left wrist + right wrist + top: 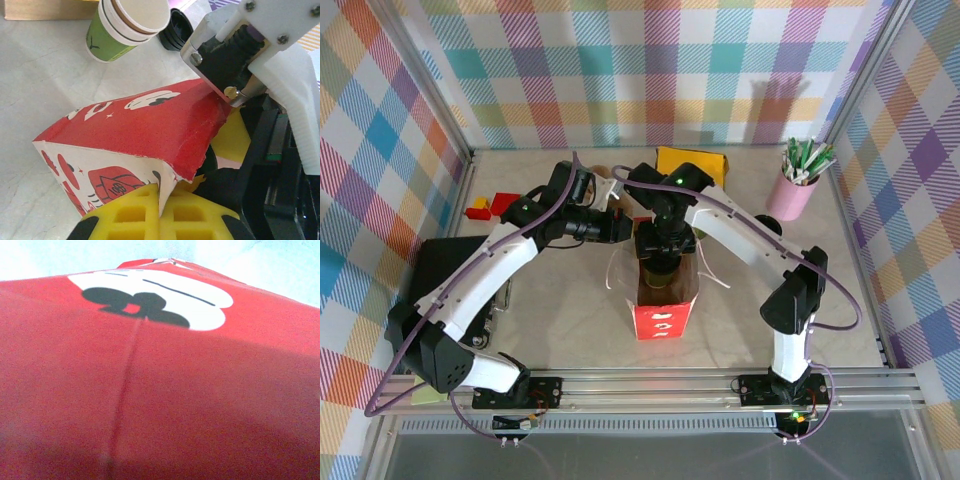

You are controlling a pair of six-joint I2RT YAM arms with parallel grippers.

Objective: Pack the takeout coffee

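My left gripper is pinching the red paper bag next to its creased corner. I need to open it and take the bag side's upper edge [638,262] farther from that corner.
A red paper bag [665,310] with white cartoon print stands open in the middle of the table. My left gripper [162,200] is shut on the torn upper edge of the bag [135,125], its yellow pads pinching the paper; from above it sits at the bag's far left corner [620,225]. My right gripper [665,250] hangs over the bag's mouth, its fingers just inside it. The right wrist view is pressed against the red bag wall [160,390], so its jaws are hidden. The takeout coffee is in the open bag, at my right gripper's fingers.
A stack of green-and-white cups [125,25] and black lids [175,30] stand just behind the bag. A pink cup of sticks [792,190] is at the back right, a yellow block [692,162] at the back, small red and yellow pieces [490,207] at the left.
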